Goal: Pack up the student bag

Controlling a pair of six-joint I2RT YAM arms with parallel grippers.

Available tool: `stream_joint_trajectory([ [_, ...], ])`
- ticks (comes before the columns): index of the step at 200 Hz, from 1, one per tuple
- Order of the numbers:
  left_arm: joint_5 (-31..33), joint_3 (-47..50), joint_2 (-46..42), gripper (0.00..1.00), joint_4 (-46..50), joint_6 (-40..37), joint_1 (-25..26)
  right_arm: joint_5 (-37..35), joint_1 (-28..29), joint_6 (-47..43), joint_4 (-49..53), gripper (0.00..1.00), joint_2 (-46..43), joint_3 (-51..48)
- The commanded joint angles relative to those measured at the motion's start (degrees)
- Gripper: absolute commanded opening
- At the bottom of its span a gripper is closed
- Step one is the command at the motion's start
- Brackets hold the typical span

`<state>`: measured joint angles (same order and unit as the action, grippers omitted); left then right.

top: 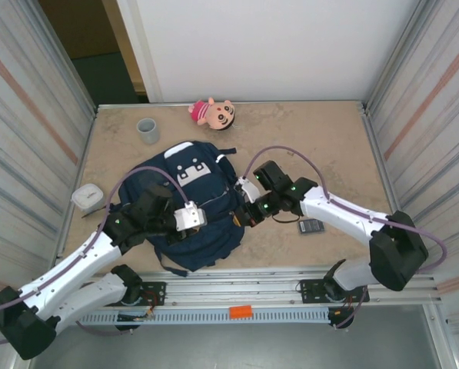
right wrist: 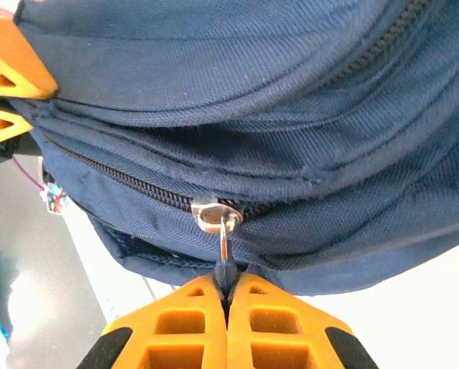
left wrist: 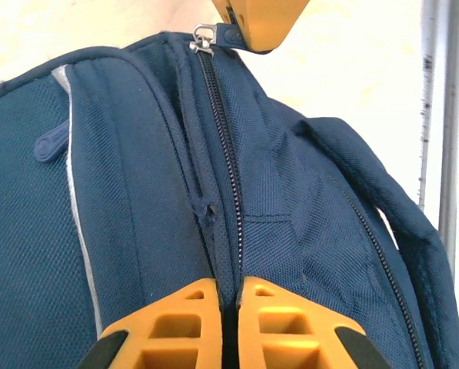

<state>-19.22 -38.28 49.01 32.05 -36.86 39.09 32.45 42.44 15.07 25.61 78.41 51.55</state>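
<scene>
My left gripper will open and pinch the seam nearer the slider [left wrist: 226,192] before my right gripper pulls on, because it now pinches the seam far from the zipper slider.
The student bag [top: 189,181], a large navy-blue backpack with a white patch, lies flat on the left half of the table. My left gripper [left wrist: 227,289] is shut on a fold of the bag's fabric beside the closed zipper [left wrist: 223,146]; from above, the left gripper [top: 201,219] sits over the bag's lower middle part. My right gripper [right wrist: 227,283] is shut on the dark pull tab under the metal zipper slider [right wrist: 216,215], at the bag's right edge. From above, the right gripper [top: 241,217] faces the left one closely.
A pink plush doll [top: 212,113] and a grey cup [top: 148,131] stand at the back of the table. A white box [top: 86,197] lies at the left edge. A small dark flat item [top: 311,226] rests under the right forearm. Corrugated walls close both sides.
</scene>
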Motion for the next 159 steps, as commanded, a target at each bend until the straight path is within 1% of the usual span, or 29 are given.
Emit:
stream_joint_trajectory([
  [1, -10.7, -2.2, 0.5, 0.01, 2.1, -6.9, 0.0, -3.5, 0.3, 5.7, -3.4, 0.00, -5.5, -3.5],
  [16, -11.6, -2.1, 0.5, 0.00, 1.7, -9.1, 0.1, -4.8, 1.0, 7.4, -3.8, 0.00, -8.1, -5.4],
  [28, -10.9, -2.0, -0.1, 0.02, 3.1, -11.1, 0.1, -4.6, 1.3, 8.8, -5.1, 0.00, -9.5, -6.6],
  [44, -7.9, -1.8, -1.4, 0.08, 5.0, -12.3, 0.0, -2.5, 2.3, 9.9, -7.2, 0.00, -9.3, -7.1],
  [62, -3.2, -1.7, -3.0, 0.14, 8.1, -11.7, -0.1, -3.0, 4.3, 9.3, -5.9, 0.00, -6.9, -5.3],
  [78, 0.5, -1.5, -4.3, 0.25, 10.4, -10.4, -0.2, -3.2, 5.6, 8.9, -5.7, 0.00, -5.3, -4.0],
  [88, 1.1, -1.6, -5.3, 0.35, 10.8, -8.8, -0.2, -2.8, 6.0, 8.9, -6.2, 0.00, -4.9, -3.4],
  [102, -0.4, -2.2, -6.7, 0.46, 10.1, -5.1, -0.1, -2.3, 6.1, 8.7, -6.6, 0.00, -4.8, -2.9],
  [110, -1.3, -2.5, -7.2, 0.52, 8.8, -1.5, 0.2, -2.3, 5.9, 8.5, -6.6, 0.00, -4.8, -2.5],
  [117, -1.3, -2.9, -7.2, 0.59, 7.2, 1.8, 0.8, -2.1, 5.8, 8.3, -6.4, 0.00, -4.7, -2.2],
  [126, -0.3, -3.0, -7.1, 0.67, 4.2, 6.4, 2.0, -1.9, 5.7, 8.1, -6.4, 0.00, -4.7, -1.8],
  [134, 1.6, -2.9, -6.7, 0.70, 1.6, 10.0, 4.0, -1.6, 5.7, 7.9, -6.3, 0.00, -4.6, -1.6],
  [145, 6.5, -2.7, -5.6, 0.71, -2.1, 13.9, 7.4, -1.4, 5.6, 7.6, -6.1, 0.00, -4.4, -1.3],
  [159, 12.1, -2.7, -3.4, 0.73, -5.6, 16.4, 11.6, -1.3, 5.4, 7.2, -5.6, 0.00, -4.0, -0.8],
])
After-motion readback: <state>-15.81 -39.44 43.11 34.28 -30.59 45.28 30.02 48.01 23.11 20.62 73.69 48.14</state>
